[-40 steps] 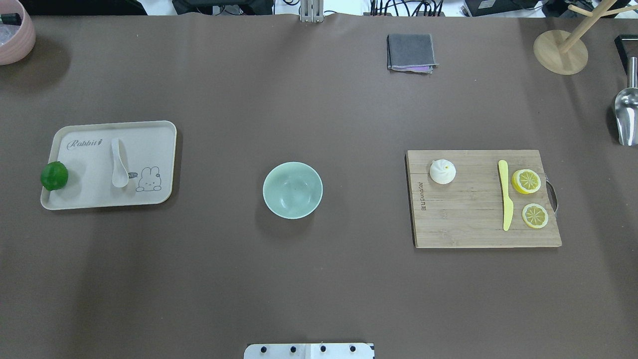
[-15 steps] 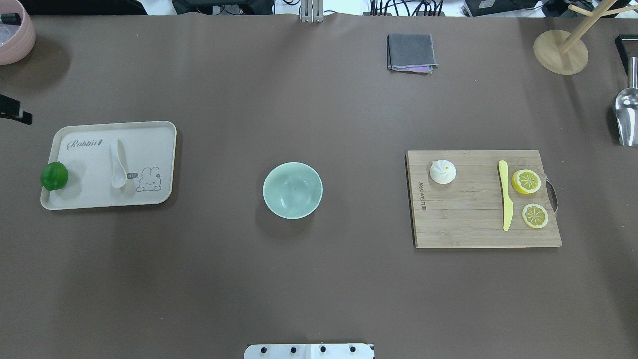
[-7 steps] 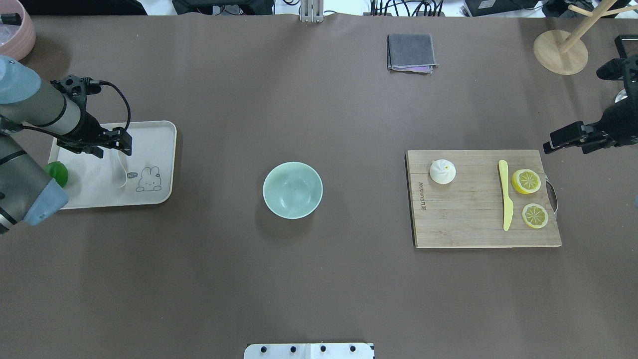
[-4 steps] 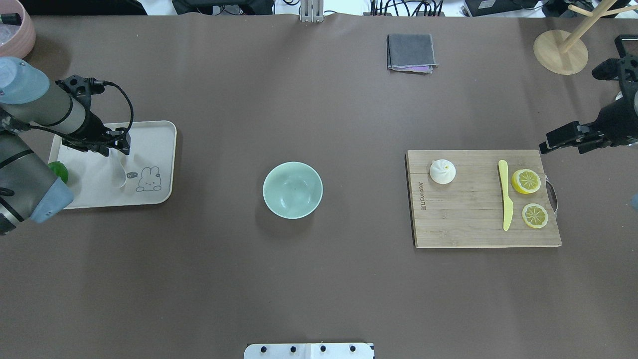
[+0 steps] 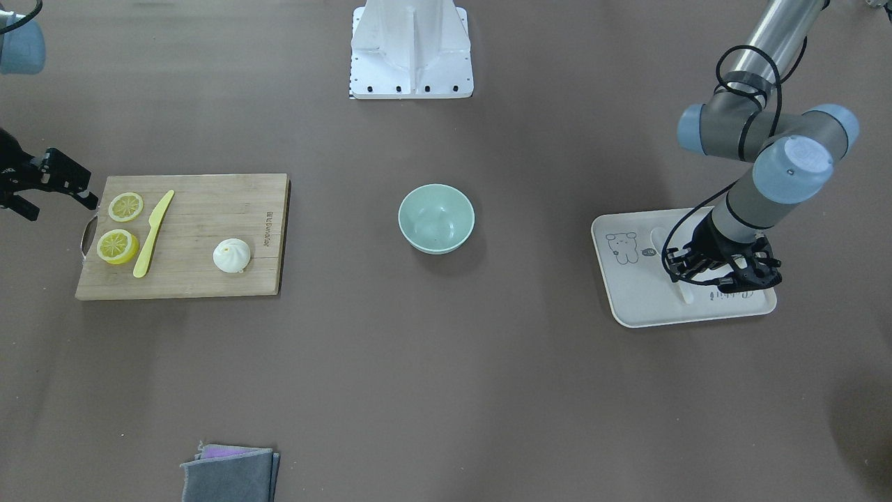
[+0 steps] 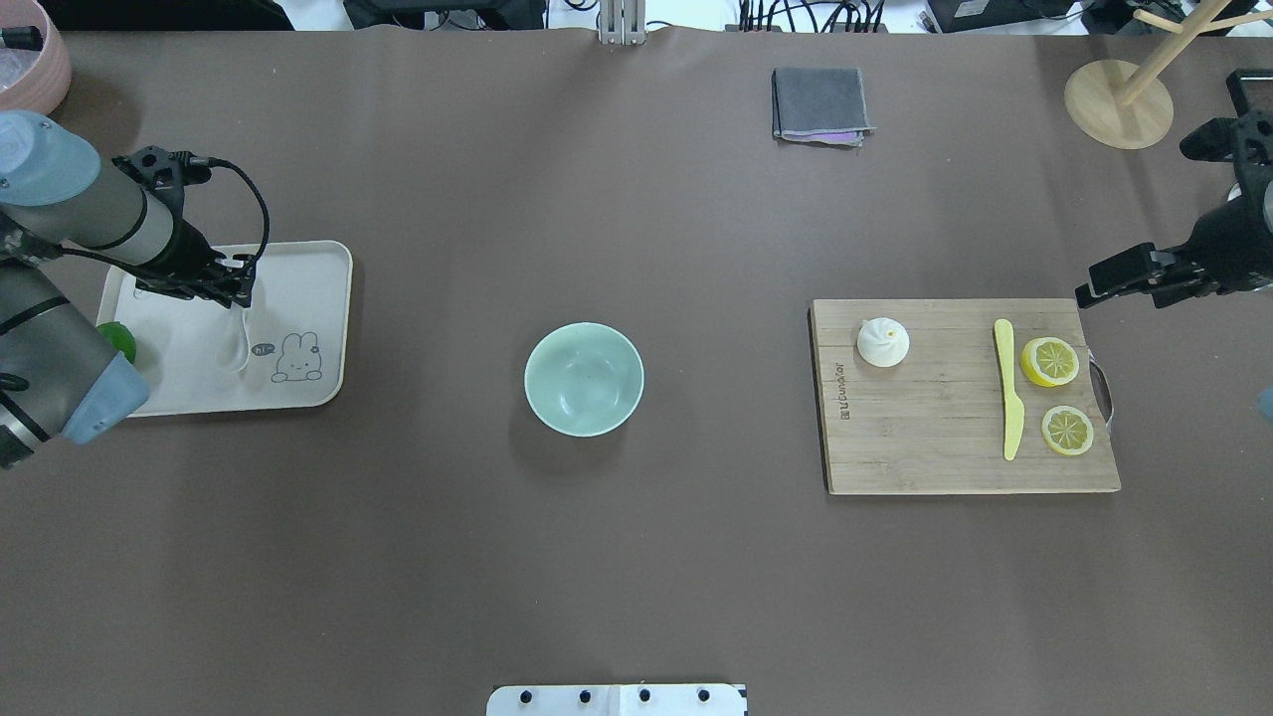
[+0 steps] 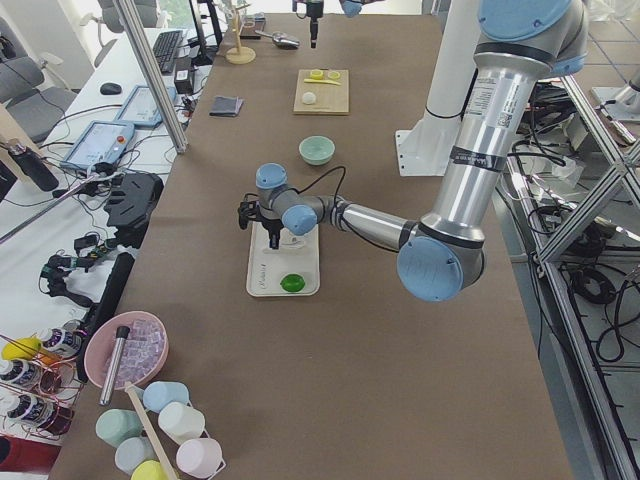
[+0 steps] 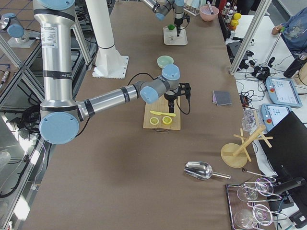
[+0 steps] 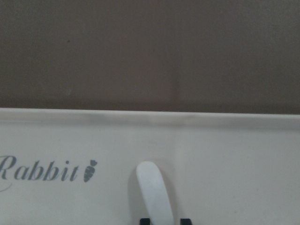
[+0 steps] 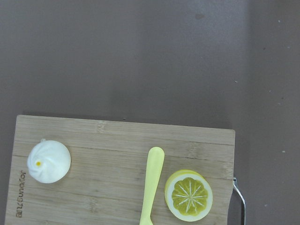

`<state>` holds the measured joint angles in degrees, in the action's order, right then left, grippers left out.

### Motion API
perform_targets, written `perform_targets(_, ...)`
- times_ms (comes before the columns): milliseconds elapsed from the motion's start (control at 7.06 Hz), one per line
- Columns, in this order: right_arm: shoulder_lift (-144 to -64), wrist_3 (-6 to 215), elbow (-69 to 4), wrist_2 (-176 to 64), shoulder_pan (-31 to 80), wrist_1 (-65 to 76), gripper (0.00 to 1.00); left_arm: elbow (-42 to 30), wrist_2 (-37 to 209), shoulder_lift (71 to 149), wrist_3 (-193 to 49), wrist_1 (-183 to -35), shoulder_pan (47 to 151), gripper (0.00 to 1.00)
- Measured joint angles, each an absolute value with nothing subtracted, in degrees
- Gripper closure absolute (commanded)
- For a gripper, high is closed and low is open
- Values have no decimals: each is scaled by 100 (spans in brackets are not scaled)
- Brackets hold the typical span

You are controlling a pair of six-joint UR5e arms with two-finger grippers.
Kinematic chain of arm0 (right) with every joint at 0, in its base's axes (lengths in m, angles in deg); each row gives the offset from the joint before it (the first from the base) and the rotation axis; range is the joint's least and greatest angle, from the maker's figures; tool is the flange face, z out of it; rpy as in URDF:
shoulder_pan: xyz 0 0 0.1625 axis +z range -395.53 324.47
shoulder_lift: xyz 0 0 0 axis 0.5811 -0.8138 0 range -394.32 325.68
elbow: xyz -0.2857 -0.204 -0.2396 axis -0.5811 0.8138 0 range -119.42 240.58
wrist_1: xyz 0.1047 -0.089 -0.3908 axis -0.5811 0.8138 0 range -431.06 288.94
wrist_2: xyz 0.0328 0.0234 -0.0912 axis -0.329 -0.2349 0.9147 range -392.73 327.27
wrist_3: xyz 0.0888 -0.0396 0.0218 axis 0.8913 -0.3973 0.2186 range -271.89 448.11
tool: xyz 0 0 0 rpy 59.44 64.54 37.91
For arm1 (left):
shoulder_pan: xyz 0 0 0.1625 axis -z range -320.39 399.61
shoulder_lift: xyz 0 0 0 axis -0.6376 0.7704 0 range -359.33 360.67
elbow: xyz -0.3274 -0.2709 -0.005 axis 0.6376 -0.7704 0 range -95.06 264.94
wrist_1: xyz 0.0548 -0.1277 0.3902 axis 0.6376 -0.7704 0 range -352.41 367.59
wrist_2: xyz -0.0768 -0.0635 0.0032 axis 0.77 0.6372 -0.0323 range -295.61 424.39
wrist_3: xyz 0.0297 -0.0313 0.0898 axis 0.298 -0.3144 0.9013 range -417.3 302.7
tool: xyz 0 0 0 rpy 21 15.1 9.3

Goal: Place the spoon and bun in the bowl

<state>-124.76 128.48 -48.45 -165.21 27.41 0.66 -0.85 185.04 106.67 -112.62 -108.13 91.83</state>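
The white bun has to go into the mint-green bowl. So next my right gripper closes on the pleated top [image 5: 231, 251] [image 10: 39, 163] of the bun.
The white spoon [image 6: 236, 343] lies on the beige tray [image 6: 308, 298] at the left. My left gripper [image 6: 237, 293] is down on its handle. In the left wrist view the handle [image 9: 152, 192] sits tight between my two fingertips [image 9: 145, 221]. The mint-green bowl [image 6: 584, 379] stands empty at the table's middle. The white pleated bun [image 6: 883, 342] sits on the far left part of the wooden cutting board [image 6: 945, 447], and it also shows in the right wrist view [image 10: 48, 161]. My right gripper [image 6: 1104, 283] hangs open and empty beyond the board's far right corner.
A yellow knife [image 6: 1008, 388] and two lemon slices [image 6: 1050, 361] lie on the board. A green lime [image 6: 121, 340] sits at the tray's left edge. A folded grey cloth [image 6: 819, 103], a wooden stand [image 6: 1118, 103] and a pink bowl [image 6: 30, 60] stand at the back.
Both arms came into view. My left gripper moved over the tray and settled onto the spoon's handle. My right gripper came in from the right edge and shifted slightly left.
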Motion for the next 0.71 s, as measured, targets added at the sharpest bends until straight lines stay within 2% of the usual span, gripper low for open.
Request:
perform_targets(283, -12434, 12857, -4836, -16509, 2729, 66, 0, -498, 18550, 10887, -11371, -10752, 9176, 100)
perform_targets(708, -12072, 13533, -4802, -16143, 2333, 66, 0, -769, 18511, 11835, -12402, -10713, 8696, 100)
